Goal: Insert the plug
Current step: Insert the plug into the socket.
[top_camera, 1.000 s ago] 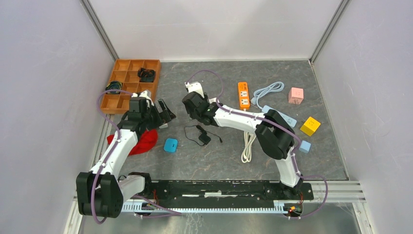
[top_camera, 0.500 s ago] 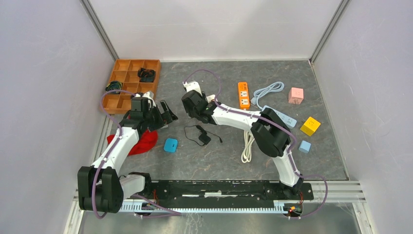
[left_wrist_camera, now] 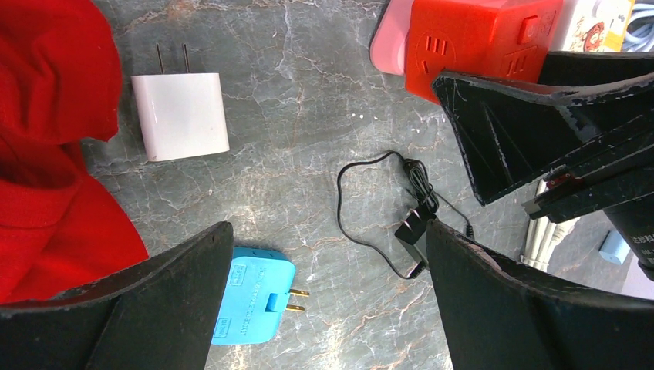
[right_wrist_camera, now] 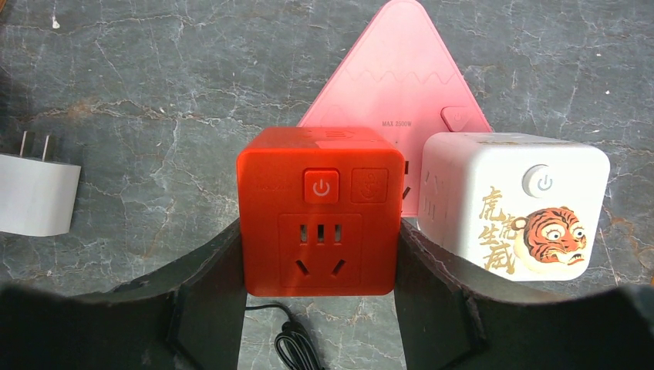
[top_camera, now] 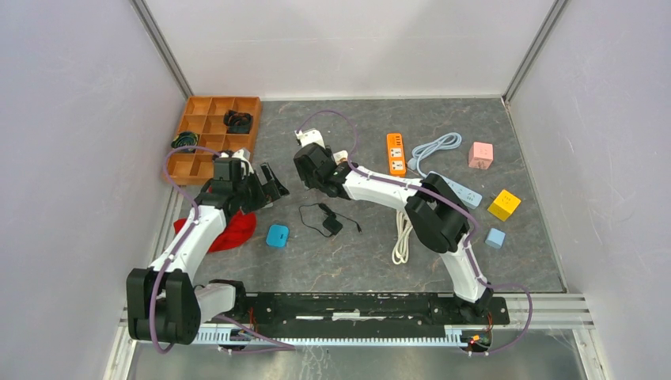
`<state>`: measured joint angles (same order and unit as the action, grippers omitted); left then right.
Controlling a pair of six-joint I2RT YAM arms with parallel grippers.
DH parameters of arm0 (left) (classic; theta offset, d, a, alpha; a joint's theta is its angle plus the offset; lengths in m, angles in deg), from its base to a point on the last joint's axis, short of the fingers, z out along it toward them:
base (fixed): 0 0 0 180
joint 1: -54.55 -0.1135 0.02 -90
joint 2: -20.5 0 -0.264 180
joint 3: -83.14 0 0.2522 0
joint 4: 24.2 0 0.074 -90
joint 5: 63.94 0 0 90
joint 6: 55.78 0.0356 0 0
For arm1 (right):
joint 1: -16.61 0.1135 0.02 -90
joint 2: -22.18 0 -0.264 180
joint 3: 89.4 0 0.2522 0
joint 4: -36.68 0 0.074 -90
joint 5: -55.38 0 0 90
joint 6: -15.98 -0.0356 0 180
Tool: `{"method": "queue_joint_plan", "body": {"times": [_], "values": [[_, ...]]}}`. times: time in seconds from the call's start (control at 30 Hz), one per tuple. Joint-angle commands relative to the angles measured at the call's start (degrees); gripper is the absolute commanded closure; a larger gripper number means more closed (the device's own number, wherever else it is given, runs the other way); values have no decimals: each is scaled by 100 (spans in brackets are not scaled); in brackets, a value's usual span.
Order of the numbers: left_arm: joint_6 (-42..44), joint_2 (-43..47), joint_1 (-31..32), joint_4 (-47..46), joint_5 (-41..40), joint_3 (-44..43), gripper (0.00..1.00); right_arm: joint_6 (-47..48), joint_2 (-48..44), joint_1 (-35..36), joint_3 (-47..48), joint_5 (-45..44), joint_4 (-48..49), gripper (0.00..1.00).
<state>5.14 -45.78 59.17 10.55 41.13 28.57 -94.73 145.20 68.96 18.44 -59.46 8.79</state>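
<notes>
The robot's right gripper needs to release the red cube socket, now held in that gripper, on the grey table (top_camera: 329,189) (right_wrist_camera: 369,274) just behind the cord of the black plug.
My right gripper (right_wrist_camera: 320,231) is shut on a red cube socket (right_wrist_camera: 320,212), one finger on each side, its socket face towards the camera. The same red cube (left_wrist_camera: 478,38) appears at the top right of the left wrist view. Three plugs lie on the grey table: a white charger (left_wrist_camera: 180,116) with prongs pointing away, a blue adapter plug (left_wrist_camera: 251,304) with brass prongs, and a black plug (left_wrist_camera: 412,231) with a thin cord. My left gripper (left_wrist_camera: 328,227) hangs open above the table, the blue adapter by its left finger and the black plug by its right one, holding nothing.
A white tiger-print cube socket (right_wrist_camera: 513,204) and a pink triangular socket (right_wrist_camera: 397,77) sit right by the red cube. Red cloth (top_camera: 233,229) lies under the left arm. A wooden tray (top_camera: 210,134), an orange power strip (top_camera: 396,154), a white cable (top_camera: 403,237) and coloured cubes (top_camera: 504,204) lie around.
The right gripper has drifted slightly left and away with the red cube. The left gripper shifted a little to the right early on, then held still, open throughout.
</notes>
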Motion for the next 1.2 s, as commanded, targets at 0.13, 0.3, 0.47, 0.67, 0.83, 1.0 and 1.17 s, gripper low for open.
{"method": "queue_joint_plan", "body": {"times": [0.13,0.3,0.47,0.67,0.83,1.0,1.17], "values": [[306,-19,12,-12,40,-37,1,51,204,-89,-292,271,-1085,72],[307,-46,15,-11,65,-58,0,46,-118,-94,-568,227,-1066,72],[333,-49,12,-15,100,-72,0,-21,-412,-80,-799,222,-1058,73],[333,23,15,-12,57,-61,0,-41,-736,-12,-935,124,-1130,73],[325,2,17,-16,39,-67,0,-39,-934,55,-1059,49,-1154,73],[324,11,15,1,-11,-69,0,-92,-979,85,-989,-8,-1281,73],[325,15,13,28,-74,-72,0,-88,-1170,117,-956,-78,-1397,73]]}}
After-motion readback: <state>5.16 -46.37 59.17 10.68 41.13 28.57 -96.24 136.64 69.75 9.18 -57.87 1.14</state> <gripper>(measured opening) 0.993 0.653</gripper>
